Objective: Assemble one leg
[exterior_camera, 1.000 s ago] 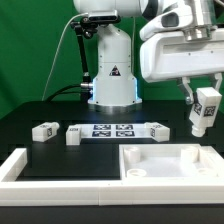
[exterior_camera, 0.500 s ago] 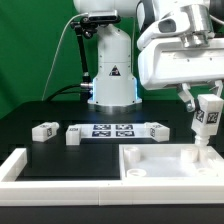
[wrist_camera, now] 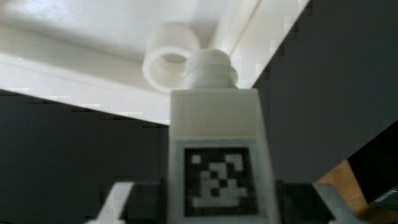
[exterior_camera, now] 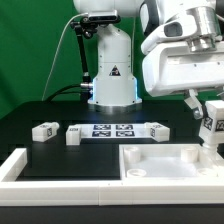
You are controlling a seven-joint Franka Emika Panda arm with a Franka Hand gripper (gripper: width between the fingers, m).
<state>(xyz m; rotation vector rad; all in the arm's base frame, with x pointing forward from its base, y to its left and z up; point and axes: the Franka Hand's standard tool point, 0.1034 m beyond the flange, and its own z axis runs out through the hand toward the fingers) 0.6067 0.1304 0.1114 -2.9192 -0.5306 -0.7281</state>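
I need to let go of the leg, now held over the panel's corner, standing upright in the panel's round corner socket (exterior_camera: 204, 172) (wrist_camera: 166, 70), with my gripper at the end away from its threaded tip.
My gripper (exterior_camera: 210, 108) is shut on a leg (exterior_camera: 213, 127), a white block with a code tag. It holds the leg upright over the far right corner of the large white panel (exterior_camera: 160, 163). In the wrist view the leg (wrist_camera: 217, 130) fills the middle between my gripper (wrist_camera: 217, 205) jaws. Its threaded tip points at a round socket (wrist_camera: 169, 68) in the panel's corner and sits just beside it. Three more legs lie on the black table: one (exterior_camera: 44, 131), a second (exterior_camera: 74, 134) and a third (exterior_camera: 155, 131).
The marker board (exterior_camera: 113, 130) lies between the loose legs. A white L-shaped rim (exterior_camera: 18, 166) runs along the front left. The robot base (exterior_camera: 110, 75) stands at the back, with a cable on its left.
My gripper has carried the leg toward the exterior view's right and a little lower, closer to the panel's far right corner. The loose legs have not moved.
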